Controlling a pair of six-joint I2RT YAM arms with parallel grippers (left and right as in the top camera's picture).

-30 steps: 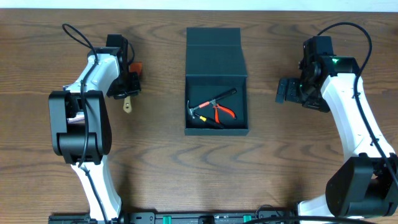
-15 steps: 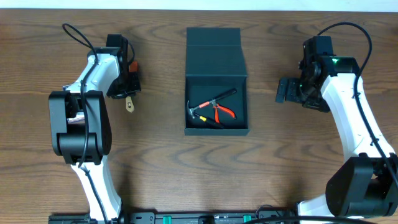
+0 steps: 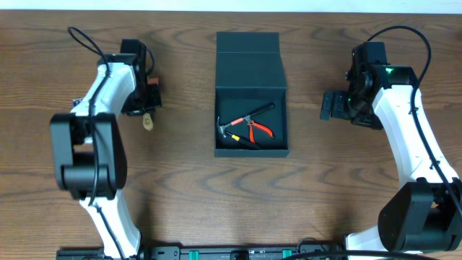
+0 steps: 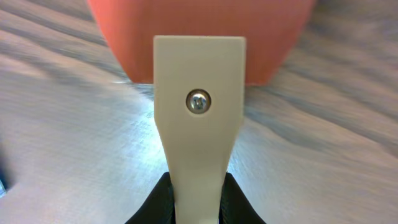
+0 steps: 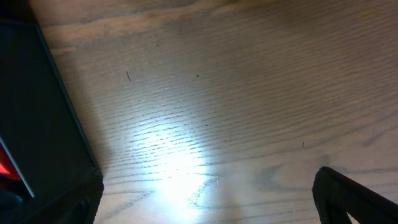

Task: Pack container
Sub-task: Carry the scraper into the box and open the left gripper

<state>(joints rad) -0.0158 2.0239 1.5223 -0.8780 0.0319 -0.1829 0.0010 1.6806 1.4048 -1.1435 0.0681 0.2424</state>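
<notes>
The robot's left gripper should release the cream-handled scraper inside the container, on top of the hammer and the red-handled pliers [image 3: 252,125].
The container [image 3: 251,148] is a dark square box, its flap lid [image 3: 247,61] folded back and open. Inside lie a small hammer [image 3: 229,128], red-handled pliers [image 3: 258,128] and a yellow-and-black tool. Left of it, my left gripper [image 3: 146,107] is shut on a cream-handled scraper [image 3: 148,123]. In the left wrist view the black fingers [image 4: 160,202] pinch the cream handle [image 4: 198,143], with the orange blade [image 4: 199,18] beyond it. My right gripper [image 3: 336,105] stands open over bare table to the right of the container, nothing between its fingers [image 5: 354,196].
The wooden table [image 3: 325,188] spreads around the box. The right wrist view shows the container's dark wall [image 5: 34,106] close to the left finger. Both arm bases stand at the near edge.
My left gripper has closed on the scraper's handle and shifted slightly, the arm's elbow swinging left. The orange blade is now partly hidden under the wrist in the overhead view. The right arm stays still.
</notes>
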